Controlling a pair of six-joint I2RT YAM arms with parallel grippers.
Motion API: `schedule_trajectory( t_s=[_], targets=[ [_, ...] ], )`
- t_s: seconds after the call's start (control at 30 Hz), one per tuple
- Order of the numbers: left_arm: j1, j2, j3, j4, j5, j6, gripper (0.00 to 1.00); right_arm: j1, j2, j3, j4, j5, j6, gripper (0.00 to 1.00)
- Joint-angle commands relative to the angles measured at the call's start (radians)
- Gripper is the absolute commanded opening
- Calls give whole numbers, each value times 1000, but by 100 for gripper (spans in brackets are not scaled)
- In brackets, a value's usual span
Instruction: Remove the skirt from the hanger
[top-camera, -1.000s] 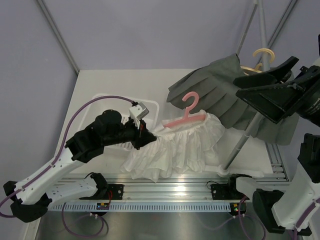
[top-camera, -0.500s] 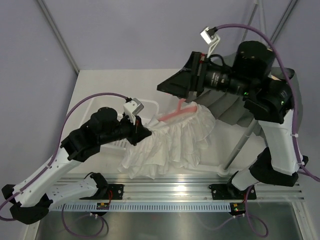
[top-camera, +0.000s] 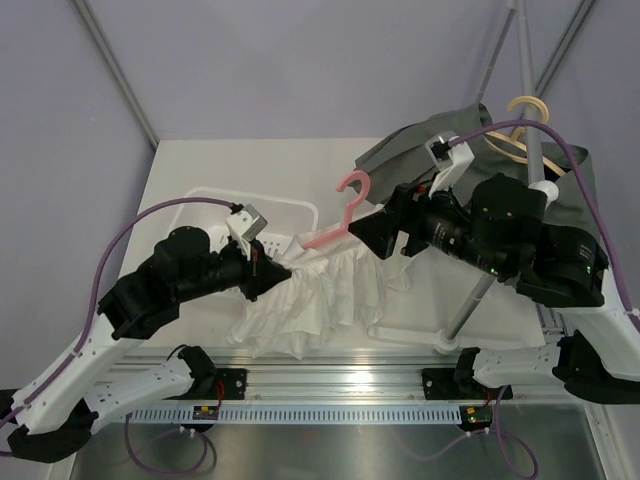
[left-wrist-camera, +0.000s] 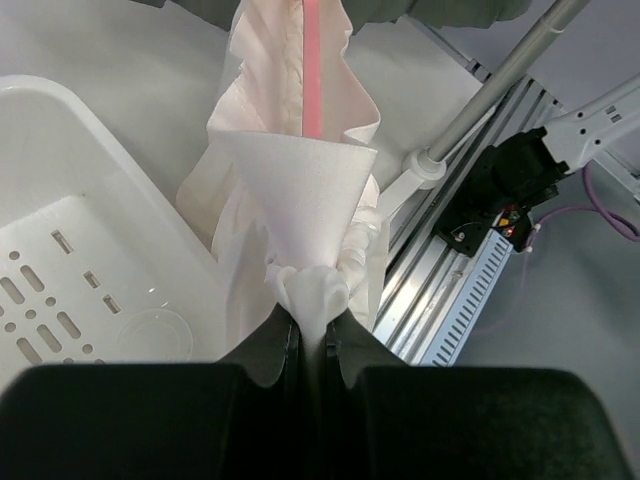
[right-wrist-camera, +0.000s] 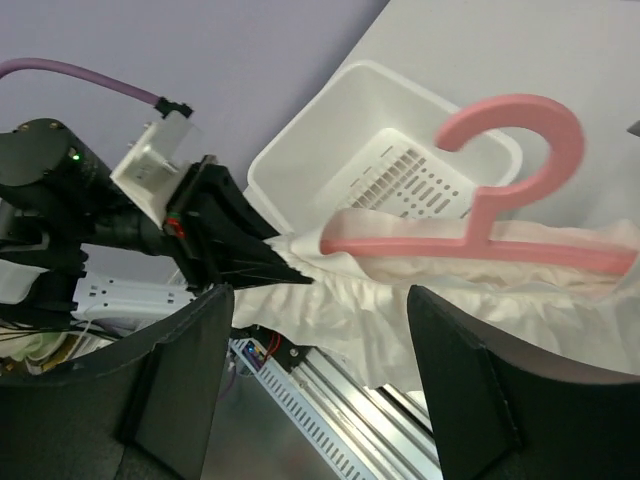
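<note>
The pink hanger's bar is loose inside the bunched skirt, so I need to hold the hanger with my right gripper while my left gripper gets a new grip on the skirt's end (top-camera: 298, 254).
The white ruffled skirt (top-camera: 315, 300) hangs on a pink hanger (top-camera: 340, 215) over the table's front. My left gripper (top-camera: 278, 275) is shut on a bunched edge of the skirt at its left end. In the left wrist view the cloth (left-wrist-camera: 310, 190) is pinched between the jaws (left-wrist-camera: 310, 335), with the pink hanger bar (left-wrist-camera: 312, 70) beyond. My right gripper (top-camera: 372, 232) is open at the hanger's right end. In the right wrist view its fingers (right-wrist-camera: 170, 390) stand wide apart, with the hanger (right-wrist-camera: 500, 215) and skirt (right-wrist-camera: 420, 300) ahead of them.
A white perforated basket (top-camera: 200, 205) sits left of the skirt, also in the left wrist view (left-wrist-camera: 60, 200). A grey pleated garment (top-camera: 450, 140) hangs on a rack with a slanted pole (top-camera: 490, 270) and a wooden hanger (top-camera: 527, 105). An aluminium rail (top-camera: 340, 380) lines the front edge.
My right arm has swung in from the right and come down beside the hanger. My left gripper has pulled the skirt leftward. The hanger has risen and tilted.
</note>
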Motion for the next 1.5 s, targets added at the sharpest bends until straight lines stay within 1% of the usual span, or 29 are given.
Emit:
schedule_trajectory(
  t_s=[0.0,0.1,0.2,0.27,0.47,0.6,0.67,0.77,0.83,0.9,0.97,1.03,1.07,1.1,1.13,1.17,1.2,1.23,1.3,1.33,1.43,1.47],
  targets=[
    [6,-52,17,121,72,-24,0,7,-76,-108,85,142,9,76],
    [4,-83,16,145,133,-43,0,19,-72,-147,104,148,12,76],
    [4,-109,19,157,169,-66,0,47,-51,-164,99,216,2,76],
    [4,-123,19,164,187,-75,0,50,-54,-180,133,219,-3,77],
    [4,-163,28,188,250,-109,0,50,-55,-203,157,237,-17,78],
    [4,-158,31,214,287,-127,0,50,-49,-234,183,246,-31,78],
    [4,-155,19,240,296,-136,0,52,-38,-239,191,242,-35,77],
    [4,-149,13,263,296,-147,0,56,-17,-242,185,245,-28,71],
    [4,-141,19,263,285,-148,0,62,-15,-254,187,254,-20,62],
    [4,-129,31,257,264,-148,0,75,-23,-268,191,271,-14,61],
    [4,-118,42,253,253,-147,0,78,-26,-274,191,280,-11,53],
    [4,-95,63,245,239,-147,0,78,-26,-280,188,286,-6,37],
    [6,-85,72,228,236,-144,0,79,-21,-279,180,295,-6,16],
    [4,-76,82,221,233,-138,0,79,-6,-268,176,300,-3,6],
    [4,-60,92,213,229,-136,1,78,2,-263,158,309,6,0],
    [4,-57,94,205,227,-136,7,78,12,-254,147,329,11,0],
    [4,-59,91,205,229,-130,18,78,29,-237,136,337,17,0],
    [4,-71,76,207,226,-127,37,79,38,-230,121,345,23,0],
    [4,-91,51,219,223,-125,51,79,48,-211,110,383,41,0],
    [6,-100,40,217,216,-124,64,79,46,-208,107,392,46,0],
    [6,-131,8,191,221,-109,76,79,45,-170,75,432,51,0],
    [6,-141,-6,170,223,-104,77,81,46,-153,64,446,52,0]
  ],
)
